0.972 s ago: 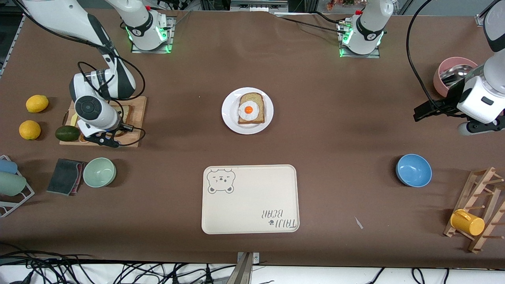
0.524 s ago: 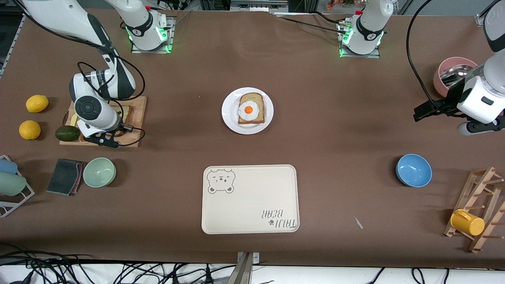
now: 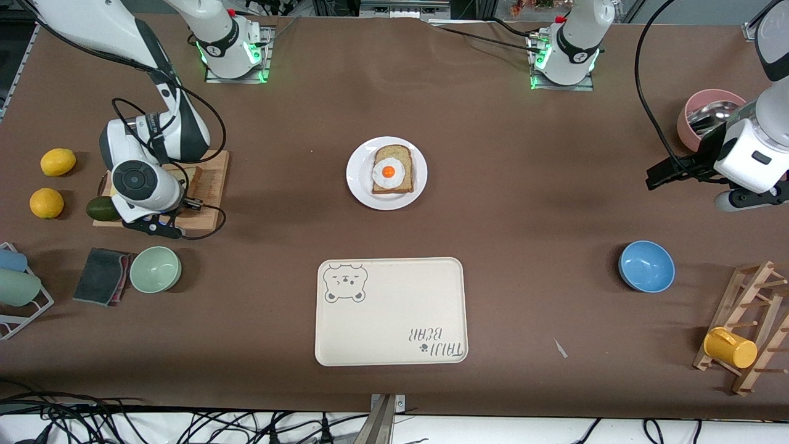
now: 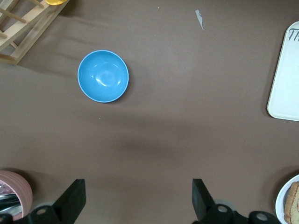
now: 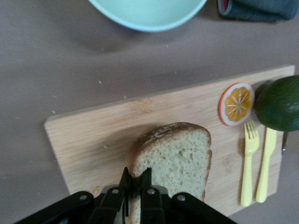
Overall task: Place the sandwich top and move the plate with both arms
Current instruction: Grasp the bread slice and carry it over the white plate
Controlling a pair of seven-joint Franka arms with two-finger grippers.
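Note:
The right gripper releases the sandwich top over the fried egg on the white plate's bread slice [image 3: 393,166] next.
The sandwich top [image 5: 180,156], a bare brown bread slice, hangs tilted just over the wooden cutting board [image 5: 93,140], with my right gripper [image 5: 137,179] shut on its crust edge. In the front view the slice [image 3: 188,179] peeks out beside the right hand at the right arm's end of the table. The white plate [image 3: 357,185] sits mid-table and carries a bread slice topped with a fried egg [image 3: 392,171]. My left gripper [image 4: 138,191] waits open and empty above bare table near the pink bowl [image 3: 709,108]; the plate's rim [image 4: 284,200] shows at the edge of its view.
On the board lie an orange slice [image 5: 236,103], a yellow fork [image 5: 249,163] and a knife [image 5: 264,163], with an avocado [image 3: 98,208] beside them. A green bowl [image 3: 155,269], a dark cloth [image 3: 102,275], a bear-printed tray [image 3: 390,311] and a blue bowl [image 3: 646,266] sit nearer the camera.
My right gripper has finished shutting on the bread slice and risen a little, tipping the slice up off the board. The left arm has not moved.

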